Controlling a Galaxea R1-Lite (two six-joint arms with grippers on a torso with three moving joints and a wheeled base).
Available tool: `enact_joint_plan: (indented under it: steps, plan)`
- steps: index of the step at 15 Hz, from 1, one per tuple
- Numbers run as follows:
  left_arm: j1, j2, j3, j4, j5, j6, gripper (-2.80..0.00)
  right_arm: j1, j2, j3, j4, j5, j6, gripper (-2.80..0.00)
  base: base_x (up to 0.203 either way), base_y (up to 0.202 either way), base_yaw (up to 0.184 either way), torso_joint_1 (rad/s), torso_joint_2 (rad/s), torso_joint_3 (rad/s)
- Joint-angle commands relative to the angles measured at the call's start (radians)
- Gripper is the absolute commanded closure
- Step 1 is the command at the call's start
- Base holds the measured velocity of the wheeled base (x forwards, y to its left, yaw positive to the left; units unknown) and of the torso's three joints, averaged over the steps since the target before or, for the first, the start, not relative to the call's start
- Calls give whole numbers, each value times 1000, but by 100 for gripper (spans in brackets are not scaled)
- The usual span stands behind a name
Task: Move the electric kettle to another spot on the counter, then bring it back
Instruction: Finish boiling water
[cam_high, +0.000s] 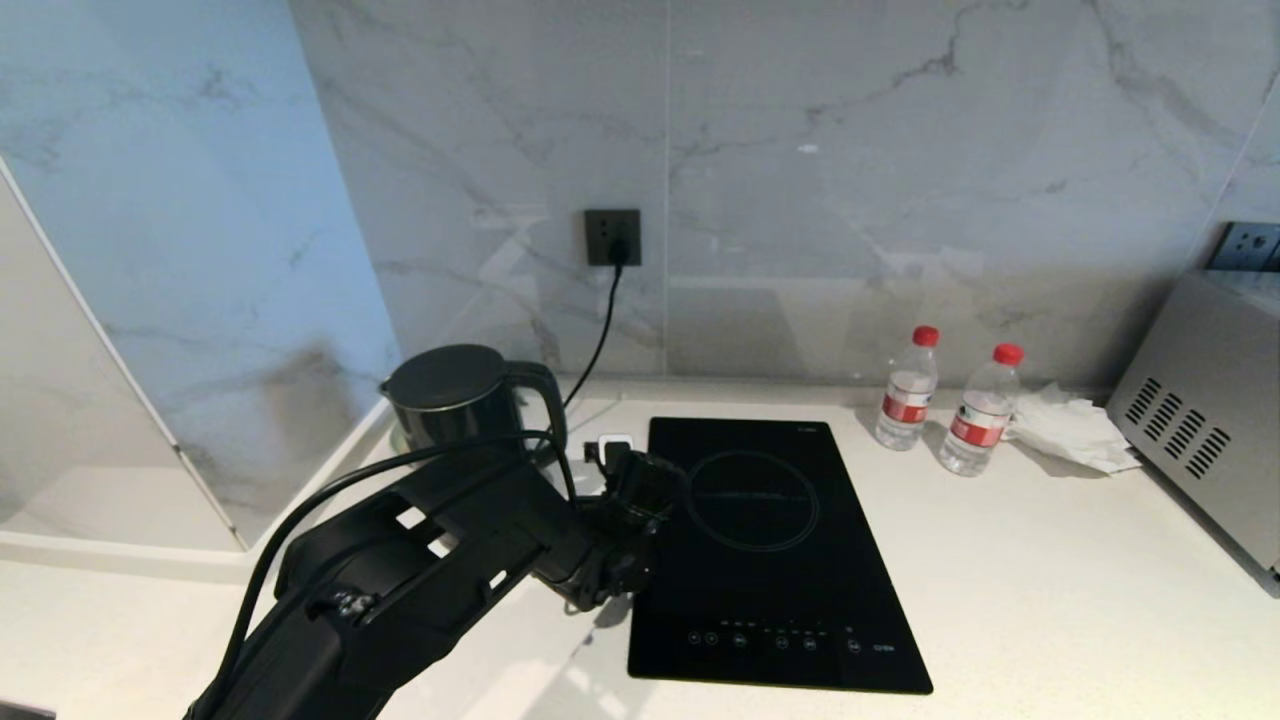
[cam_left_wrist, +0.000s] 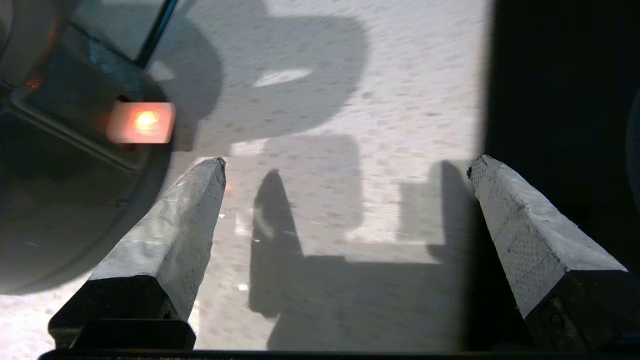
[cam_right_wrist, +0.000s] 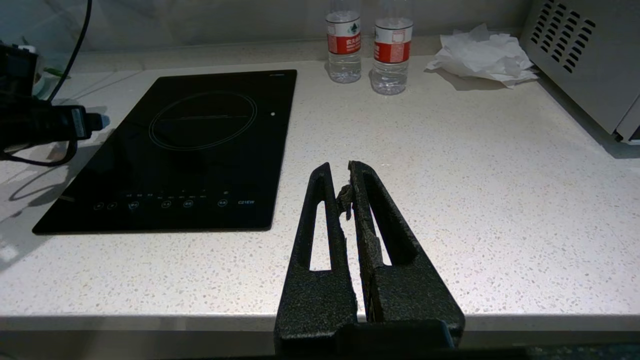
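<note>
Next, I move my left gripper to the upright part of the handle (cam_high: 557, 408) on the electric kettle and close it just below the top bend of the handle.
The electric kettle (cam_high: 460, 395), glossy black with a flat lid and looped handle, stands at the back left of the white counter (cam_high: 1040, 580), close to the wall corner. My left arm (cam_high: 470, 530) reaches across in front of it, its wrist between the kettle and the hob. In the left wrist view the left gripper (cam_left_wrist: 346, 162) is open wide over bare counter with nothing between its fingers. The kettle's dark rounded bottom (cam_left_wrist: 60, 200), with an orange light, lies just beside one finger. The right gripper (cam_right_wrist: 340, 167) is shut and empty, parked at the counter's front edge.
A black glass hob (cam_high: 770, 560) is set into the counter right of the left gripper. Two water bottles (cam_high: 908, 400) (cam_high: 980, 425), crumpled tissue (cam_high: 1070, 430) and a grey appliance (cam_high: 1210, 420) stand at the back right. A cord runs from the wall socket (cam_high: 612, 237) down behind the kettle.
</note>
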Motion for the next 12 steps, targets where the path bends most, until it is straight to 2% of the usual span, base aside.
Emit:
enact_joint_plan:
  steps: [1,4,6,12]
  plan:
    - [26,16,-6,21,2,5,-280,0,2,0,0,0,0,0,0,0,0,0,0,0]
    - [46,24,-37,42,-4,6,-280,0,2,0,0,0,0,0,0,0,0,0,0,0]
    - [65,31,-76,103,-7,3,-280,0,2,0,0,0,0,0,0,0,0,0,0,0]
    - [72,42,-103,107,-9,2,-280,0,2,0,0,0,0,0,0,0,0,0,0,0]
